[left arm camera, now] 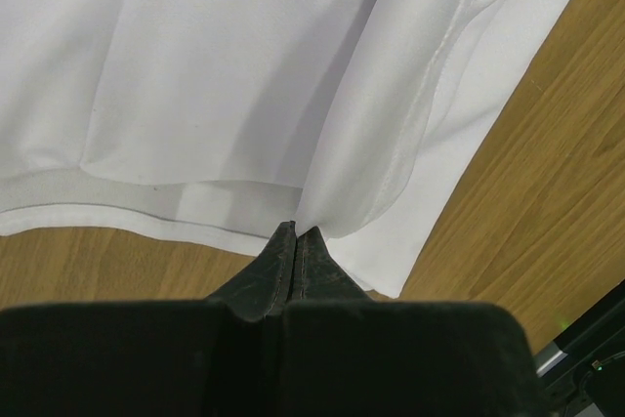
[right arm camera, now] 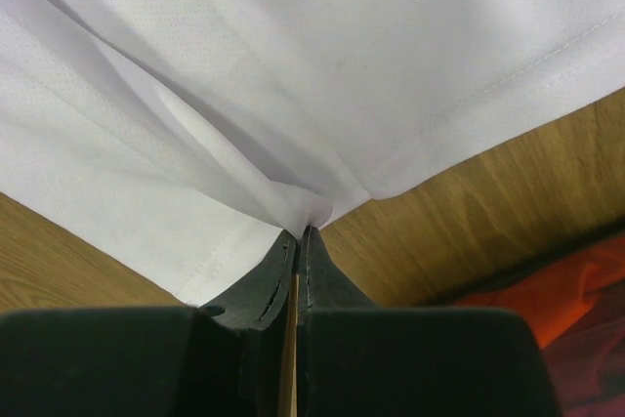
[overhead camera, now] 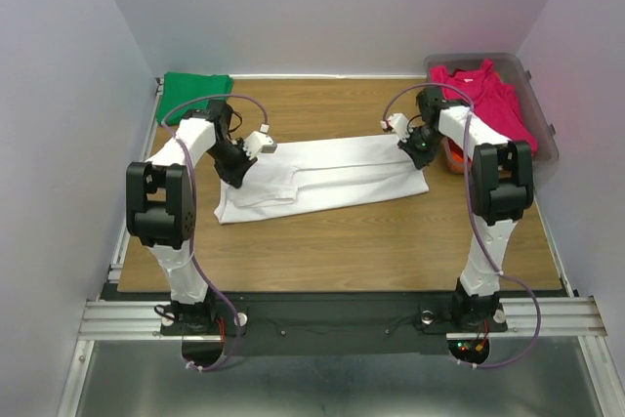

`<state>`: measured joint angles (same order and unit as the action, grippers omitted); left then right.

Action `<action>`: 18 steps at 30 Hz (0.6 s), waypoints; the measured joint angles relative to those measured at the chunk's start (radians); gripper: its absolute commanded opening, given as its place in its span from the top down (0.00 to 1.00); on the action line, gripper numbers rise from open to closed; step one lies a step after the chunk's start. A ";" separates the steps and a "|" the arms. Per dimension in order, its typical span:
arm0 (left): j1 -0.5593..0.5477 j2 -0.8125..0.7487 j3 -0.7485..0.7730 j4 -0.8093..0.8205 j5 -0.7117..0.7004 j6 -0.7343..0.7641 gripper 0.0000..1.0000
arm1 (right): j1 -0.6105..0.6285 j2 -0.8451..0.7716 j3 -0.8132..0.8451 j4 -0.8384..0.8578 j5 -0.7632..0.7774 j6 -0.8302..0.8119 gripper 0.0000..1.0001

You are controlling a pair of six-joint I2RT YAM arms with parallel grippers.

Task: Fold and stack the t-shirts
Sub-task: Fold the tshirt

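Observation:
The bunched top layer of the white t-shirt stops short of its front edge, so my right gripper should pinch nearer the shirt's front corner [right arm camera: 203,282] and spread the cloth flat.
The white t-shirt [overhead camera: 322,178] lies folded lengthwise into a long band across the middle of the table. My left gripper [overhead camera: 237,175] is shut on its left end, pinching the top layer; the left wrist view shows the gripper's tips [left arm camera: 296,233] closed on the white cloth [left arm camera: 225,75]. My right gripper [overhead camera: 418,151] is shut on the shirt's right end; the right wrist view shows the gripper [right arm camera: 304,233] pinching gathered white cloth [right arm camera: 322,56]. The green t-shirt [overhead camera: 195,90] lies folded at the back left. The magenta-pink t-shirt [overhead camera: 486,100] sits in the tub, with orange cloth [overhead camera: 455,155] under it.
A clear plastic tub [overhead camera: 542,134] stands at the back right, close to my right arm. Orange cloth [right arm camera: 557,290] shows at the right of the right wrist view. Bare wooden table [overhead camera: 342,241] lies in front of the white shirt. Grey walls enclose the table.

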<state>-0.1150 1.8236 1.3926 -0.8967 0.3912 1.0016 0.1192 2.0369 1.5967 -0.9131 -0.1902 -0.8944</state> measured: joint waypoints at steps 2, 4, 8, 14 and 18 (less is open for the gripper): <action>0.003 0.010 0.007 0.000 0.000 0.000 1.00 | 0.000 0.008 0.002 0.000 0.000 0.000 0.99; 0.005 0.027 0.017 0.002 -0.002 0.002 1.00 | 0.000 0.018 0.004 0.000 0.001 0.000 0.99; 0.006 0.047 0.023 0.011 -0.003 0.003 0.99 | 0.000 0.039 0.018 -0.001 0.003 0.004 0.90; 0.020 0.057 0.034 0.015 -0.003 -0.007 0.66 | -0.002 0.049 0.064 -0.001 0.007 0.035 0.48; 0.062 0.059 0.081 0.018 0.028 -0.033 0.62 | -0.034 0.045 0.095 -0.004 -0.020 0.094 0.45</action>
<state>-0.0528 1.8828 1.4738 -0.8783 0.4194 0.9684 0.0856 2.0819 1.6920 -0.9169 -0.2100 -0.8001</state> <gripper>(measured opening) 0.353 0.549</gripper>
